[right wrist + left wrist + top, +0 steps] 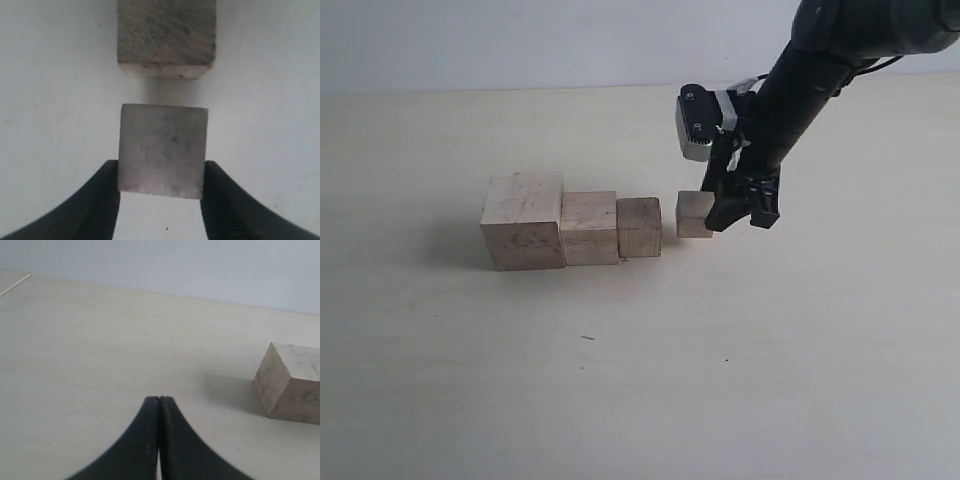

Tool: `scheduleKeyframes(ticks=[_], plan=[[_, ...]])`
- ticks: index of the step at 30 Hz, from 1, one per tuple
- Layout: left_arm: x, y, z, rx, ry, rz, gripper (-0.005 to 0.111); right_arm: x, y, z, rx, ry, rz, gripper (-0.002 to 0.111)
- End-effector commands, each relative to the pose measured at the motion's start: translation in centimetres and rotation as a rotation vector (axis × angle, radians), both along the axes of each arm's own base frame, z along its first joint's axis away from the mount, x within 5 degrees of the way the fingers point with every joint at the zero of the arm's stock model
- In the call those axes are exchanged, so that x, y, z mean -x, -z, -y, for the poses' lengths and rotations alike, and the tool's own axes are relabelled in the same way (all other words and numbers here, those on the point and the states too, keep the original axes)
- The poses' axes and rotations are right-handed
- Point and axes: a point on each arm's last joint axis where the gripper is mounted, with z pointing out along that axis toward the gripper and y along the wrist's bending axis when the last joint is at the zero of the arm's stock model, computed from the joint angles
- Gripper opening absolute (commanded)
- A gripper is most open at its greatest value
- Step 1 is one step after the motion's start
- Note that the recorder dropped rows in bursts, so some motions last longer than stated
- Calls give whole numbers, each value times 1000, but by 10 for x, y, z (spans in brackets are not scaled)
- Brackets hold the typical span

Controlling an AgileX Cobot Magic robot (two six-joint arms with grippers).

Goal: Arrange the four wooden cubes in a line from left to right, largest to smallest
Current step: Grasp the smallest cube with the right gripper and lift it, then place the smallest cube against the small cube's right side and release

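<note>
Next, my right gripper releases the smallest cube on the table, so that I leave it flush (pixel 678 232) (pixel 164 104) against the open side of the third cube. The smallest cube now sits a small gap from it.
Three wooden cubes stand in a touching row: the largest (pixel 524 220) on the left, then the second (pixel 589 227), then the third (pixel 639 227). The smallest cube (pixel 695 214) sits a small gap to the right of the third. My right gripper (pixel 720 215) reaches it from the right. In the right wrist view the smallest cube (pixel 162 152) lies between the black fingers (pixel 107 192), which press its two sides, and the third cube (pixel 166 35) is just beyond it. My left gripper (pixel 160 399) is shut and empty, high over the table, with the largest cube (pixel 292 382) off to one side.
The pale table (pixel 640 380) stretches bare in front of the row. The right arm (pixel 810 90) slants down from the upper right. A pale wall (pixel 520 40) backs the table. The left arm does not show in the exterior view.
</note>
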Motion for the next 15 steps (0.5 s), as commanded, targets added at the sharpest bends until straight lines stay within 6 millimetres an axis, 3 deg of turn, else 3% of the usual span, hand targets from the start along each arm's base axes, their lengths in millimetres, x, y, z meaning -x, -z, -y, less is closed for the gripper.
scheduleKeyframes(ticks=[1,7,15], plan=[[0,0,0,-3,5,9,0,-5,11,-5,-19,-14,-44,0],[0,0,0,-3,5,9,0,-6,26,-10,-57,25,-95,0],[0,0,0,-3,5,9,0,-5,32,-11,-67,36,-122,0]])
